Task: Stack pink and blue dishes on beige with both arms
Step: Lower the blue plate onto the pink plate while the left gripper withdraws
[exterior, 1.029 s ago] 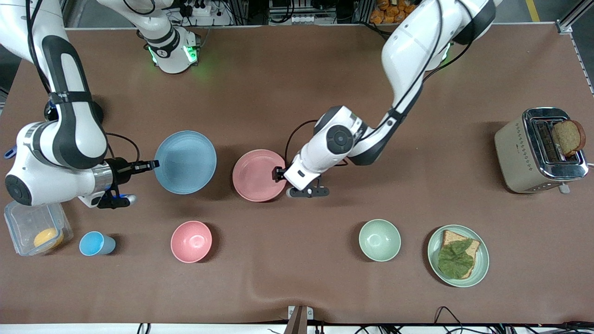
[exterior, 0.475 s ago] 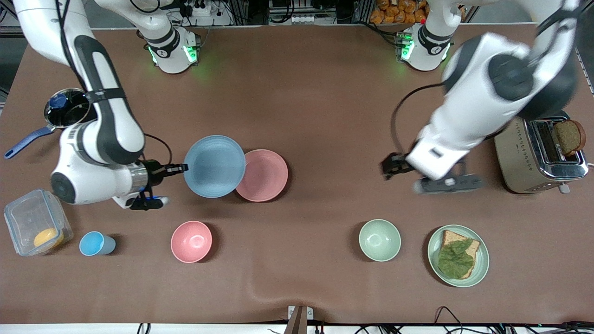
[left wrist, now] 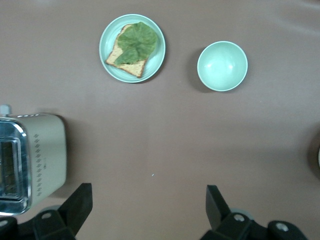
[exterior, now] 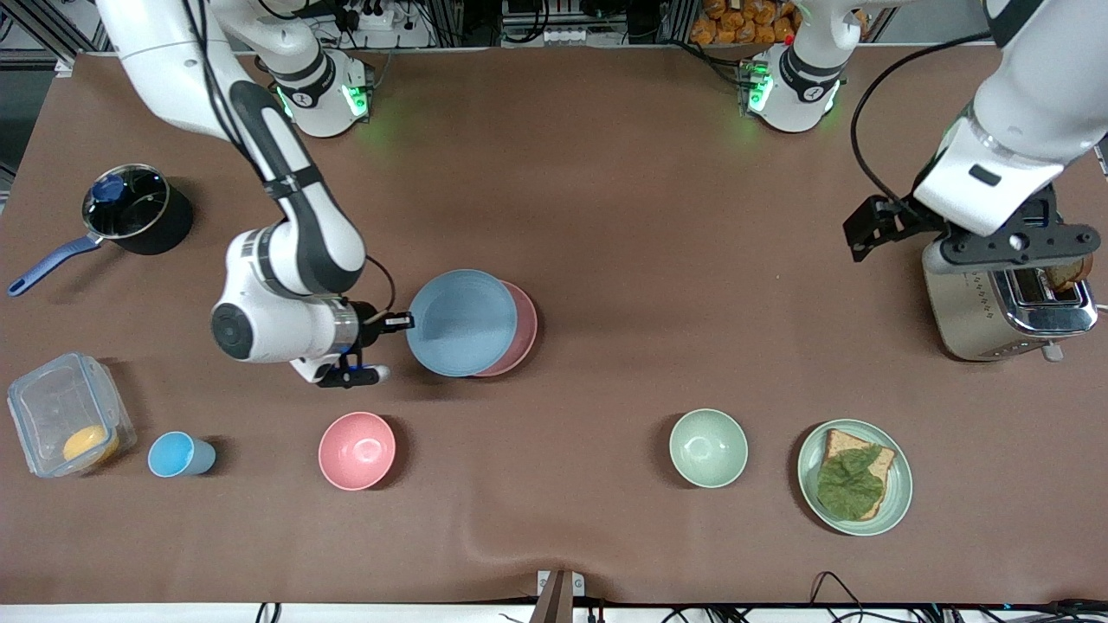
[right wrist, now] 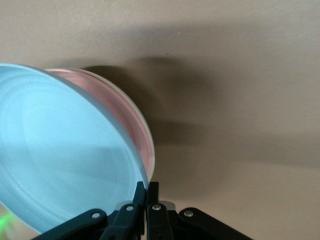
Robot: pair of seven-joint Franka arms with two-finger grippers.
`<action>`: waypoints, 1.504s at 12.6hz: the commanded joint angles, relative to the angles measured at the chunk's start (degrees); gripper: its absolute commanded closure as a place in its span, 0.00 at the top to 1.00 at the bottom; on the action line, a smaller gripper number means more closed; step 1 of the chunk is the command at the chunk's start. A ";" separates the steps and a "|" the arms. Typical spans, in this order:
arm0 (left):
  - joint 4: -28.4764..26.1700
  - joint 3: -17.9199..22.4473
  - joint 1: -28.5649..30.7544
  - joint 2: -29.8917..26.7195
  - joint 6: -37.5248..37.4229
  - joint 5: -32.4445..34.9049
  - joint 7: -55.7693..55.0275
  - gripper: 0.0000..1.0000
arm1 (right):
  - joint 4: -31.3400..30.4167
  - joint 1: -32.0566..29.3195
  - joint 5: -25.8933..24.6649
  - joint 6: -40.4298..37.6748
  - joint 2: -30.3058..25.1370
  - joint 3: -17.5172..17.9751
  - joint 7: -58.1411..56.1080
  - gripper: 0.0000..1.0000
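I will set the light blue plate down squarely on the middle of the pale pink plate (exterior: 485, 325) (right wrist: 80, 139) using my right gripper.
My right gripper (exterior: 407, 322) is shut on the rim of the light blue plate (exterior: 461, 322), pinching it at the fingertips (right wrist: 146, 189). The blue plate (right wrist: 60, 155) hangs tilted over the pale pink plate (exterior: 525, 324), covering most of it. The pink plate (right wrist: 125, 117) lies on the table with a thin cream edge (right wrist: 148, 150) under its rim; no other part of a beige plate shows. My left gripper (exterior: 1013, 245) is open and empty in the air over the toaster (exterior: 995, 303), its fingers (left wrist: 80, 200) spread wide.
A pink bowl (exterior: 357, 450), blue cup (exterior: 177, 454) and plastic container (exterior: 65, 424) sit nearer the front camera. A green bowl (exterior: 708, 447) and green plate with toast (exterior: 854, 477) lie toward the left arm's end. A black pot (exterior: 134, 208) stands at the right arm's end.
My right gripper carried the blue plate toward the pink plate until it overlaps most of it. My left gripper let go of the pink plate, rose and swung away over the toaster.
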 commanded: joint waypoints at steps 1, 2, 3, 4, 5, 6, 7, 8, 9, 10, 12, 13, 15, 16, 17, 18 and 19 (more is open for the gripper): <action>-1.88 -0.10 1.64 -2.96 -1.16 0.67 0.83 1.00 | -0.75 4.32 1.09 3.38 0.35 -0.71 3.78 0.00; -1.88 -0.10 3.13 -3.31 -1.51 -0.55 1.18 1.00 | -0.75 4.59 0.65 3.91 1.22 -0.79 3.79 0.00; -1.88 0.08 3.14 -3.58 -1.52 -1.78 1.36 1.00 | -0.75 4.68 0.48 4.01 1.58 -0.80 3.79 0.00; -1.97 0.25 3.23 -3.67 -1.52 -2.23 1.53 1.00 | -0.84 4.77 0.30 4.01 1.67 -0.88 3.79 0.00; -1.97 2.60 2.10 -3.76 -1.52 -3.10 1.53 1.00 | -0.84 4.68 0.04 3.92 2.02 -0.97 3.70 0.00; -1.97 6.89 -1.65 -3.84 -1.52 -4.42 1.80 1.00 | -0.84 4.51 -0.66 3.75 2.19 -0.97 3.70 0.00; -1.97 11.46 -5.61 -3.93 -1.52 -4.78 2.06 1.00 | -0.84 4.07 -0.76 3.57 2.20 -1.06 3.70 0.00; -2.14 13.33 -7.04 -4.19 -1.52 -4.87 2.24 1.00 | -0.84 4.07 -0.76 3.48 2.20 -1.06 3.70 0.00; -2.49 13.61 -7.05 -4.02 -1.52 -4.96 2.76 1.00 | -0.84 3.89 -0.76 3.31 2.37 -1.06 3.70 0.00; -2.67 13.61 -6.70 -3.85 -1.52 -5.74 3.11 1.00 | -0.84 3.89 -0.76 3.22 2.37 -1.06 3.79 0.10; -2.76 13.70 -6.53 -3.50 -1.52 -6.19 3.12 1.00 | -0.32 3.46 -1.11 2.61 2.02 -1.41 4.32 1.00; -2.76 13.70 -6.18 -3.41 -1.52 -6.10 3.12 1.00 | 0.30 3.54 -1.19 0.60 1.67 -2.28 4.32 1.00; -2.58 13.62 -6.17 -3.49 -1.52 -6.19 2.77 1.00 | 3.71 3.45 -3.90 -5.80 0.79 -4.65 4.40 1.00; -2.58 13.61 -6.17 -3.41 -1.52 -5.93 3.03 1.00 | 5.30 3.54 -6.88 -8.71 0.09 -5.36 4.58 1.00; -2.58 13.61 -6.26 -3.32 -1.52 -5.75 3.03 1.00 | 5.66 3.45 -10.82 -9.52 -1.57 -5.37 4.67 1.00; -2.58 13.44 -6.17 -3.32 -1.52 -5.92 2.94 1.00 | 5.66 3.80 -13.04 -10.05 -3.50 -5.45 4.76 1.00; -2.50 13.44 -6.17 -3.32 -1.52 -6.01 2.94 1.00 | 5.66 3.54 -14.80 -11.10 -5.17 -5.45 4.76 1.00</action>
